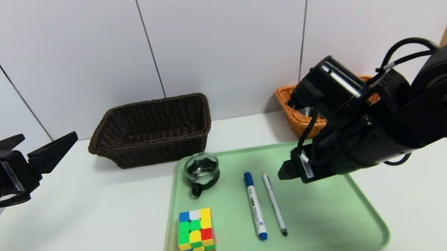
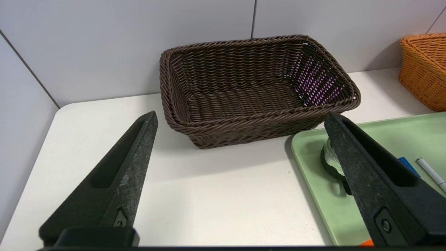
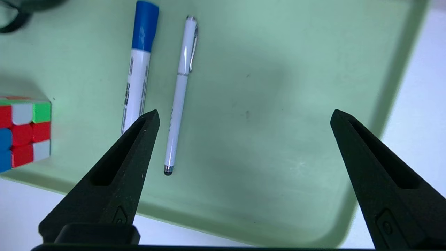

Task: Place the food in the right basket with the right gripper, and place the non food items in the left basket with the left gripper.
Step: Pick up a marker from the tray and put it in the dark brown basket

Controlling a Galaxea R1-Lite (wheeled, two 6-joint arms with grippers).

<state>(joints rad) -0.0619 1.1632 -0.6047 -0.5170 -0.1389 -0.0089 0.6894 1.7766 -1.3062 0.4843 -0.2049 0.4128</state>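
Note:
Next, I close my right gripper on the middle of the thin white pen (image 1: 276, 207) (image 3: 177, 107), just past the pen's clip, next to the blue-capped marker.
On the green tray (image 1: 331, 224) lie the non food items: a multicoloured puzzle cube (image 1: 196, 234), a glass cup (image 1: 202, 168) with a black handle, a blue-capped marker (image 1: 255, 205) and a thin white pen (image 1: 274, 204). My right gripper (image 3: 244, 111) hangs open and empty over the tray's bare right part, just right of the pen (image 3: 181, 94). My left gripper (image 2: 240, 115) stands open and empty at the far left, above the table, facing the left basket (image 2: 258, 87), which is empty. My right arm covers most of the right basket (image 1: 292, 108). No food shows.
Both baskets stand against the back wall, the dark one (image 1: 151, 129) behind the tray's left corner. White tabletop (image 1: 67, 237) spreads left of the tray. The marker (image 3: 137, 76) and pen (image 3: 24, 132) lie close beside the right gripper's near finger.

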